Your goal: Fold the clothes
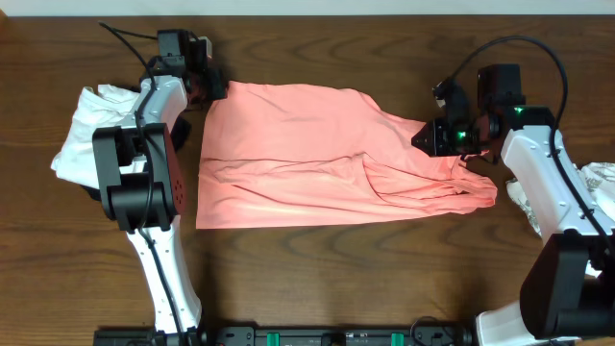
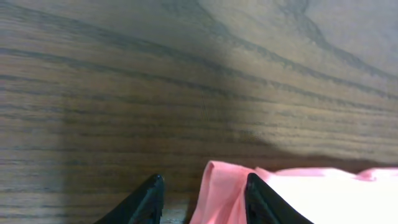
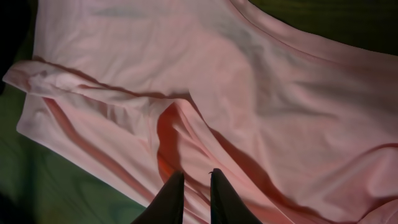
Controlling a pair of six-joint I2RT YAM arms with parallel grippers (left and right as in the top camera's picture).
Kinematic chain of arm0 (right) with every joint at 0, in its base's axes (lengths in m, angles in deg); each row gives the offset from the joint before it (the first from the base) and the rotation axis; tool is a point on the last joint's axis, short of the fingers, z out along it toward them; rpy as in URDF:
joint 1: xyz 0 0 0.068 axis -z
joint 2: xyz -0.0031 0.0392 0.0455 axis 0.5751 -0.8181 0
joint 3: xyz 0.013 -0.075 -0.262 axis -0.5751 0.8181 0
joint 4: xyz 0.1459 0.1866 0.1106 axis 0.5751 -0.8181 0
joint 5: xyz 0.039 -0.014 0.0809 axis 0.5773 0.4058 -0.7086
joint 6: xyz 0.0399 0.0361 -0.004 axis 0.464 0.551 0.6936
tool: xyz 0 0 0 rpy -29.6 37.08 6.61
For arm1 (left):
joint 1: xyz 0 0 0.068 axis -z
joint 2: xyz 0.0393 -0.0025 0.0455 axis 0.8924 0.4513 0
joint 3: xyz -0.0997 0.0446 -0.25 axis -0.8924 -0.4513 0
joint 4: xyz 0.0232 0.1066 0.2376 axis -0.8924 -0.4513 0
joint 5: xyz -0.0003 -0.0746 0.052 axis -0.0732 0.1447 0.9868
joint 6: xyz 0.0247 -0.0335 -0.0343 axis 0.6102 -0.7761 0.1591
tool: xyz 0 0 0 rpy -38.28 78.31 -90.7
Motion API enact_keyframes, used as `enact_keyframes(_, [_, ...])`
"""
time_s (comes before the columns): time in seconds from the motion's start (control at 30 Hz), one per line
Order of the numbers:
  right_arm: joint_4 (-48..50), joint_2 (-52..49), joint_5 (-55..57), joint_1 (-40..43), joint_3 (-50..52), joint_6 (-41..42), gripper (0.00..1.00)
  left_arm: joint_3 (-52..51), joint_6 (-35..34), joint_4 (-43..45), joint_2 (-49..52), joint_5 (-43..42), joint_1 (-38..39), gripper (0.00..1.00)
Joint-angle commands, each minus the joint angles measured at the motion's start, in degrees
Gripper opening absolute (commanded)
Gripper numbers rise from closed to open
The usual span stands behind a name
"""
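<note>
The garment's corner sits off-center in my left gripper's fingers. I need to open them wider and then close them on the fabric farther in from its edge (image 2: 226,196).
The clothes (image 1: 307,154), one large salmon-pink garment, lie spread flat across the middle of the wooden table, with creases toward the right end. My left gripper (image 1: 213,88) sits at the garment's far left corner. In the left wrist view its jaws (image 2: 205,190) stand apart, and the pink corner (image 2: 221,186) rests against the right finger with bare wood beside the left one. My right gripper (image 1: 432,136) is at the garment's right end. In the right wrist view its fingers (image 3: 195,180) are nearly together, above the pink fabric (image 3: 249,81) with nothing between them.
A plain white garment (image 1: 82,135) lies bunched at the left edge, beside the left arm. A white cloth with grey print (image 1: 601,183) lies at the right edge, behind the right arm. Bare wood table (image 1: 336,279) runs along the front.
</note>
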Motion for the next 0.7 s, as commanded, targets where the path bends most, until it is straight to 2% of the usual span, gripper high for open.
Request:
enact_keyframes(0.0, [-0.1,0.0,0.2,0.2,-1.2,-1.1,0.14,0.3,-2.5,0.4,0.4,0.8,-0.7,0.44])
enact_keyframes(0.57, [-0.3,0.0,0.1,0.2,-1.2,-1.1,0.14,-2.5,-2.5,-3.8,0.5,-2.8,-0.6,0.42])
enact_keyframes(0.67, [-0.3,0.0,0.1,0.2,-1.2,-1.1,0.14,-2.5,-2.5,-4.2,0.5,-2.8,-0.6,0.26])
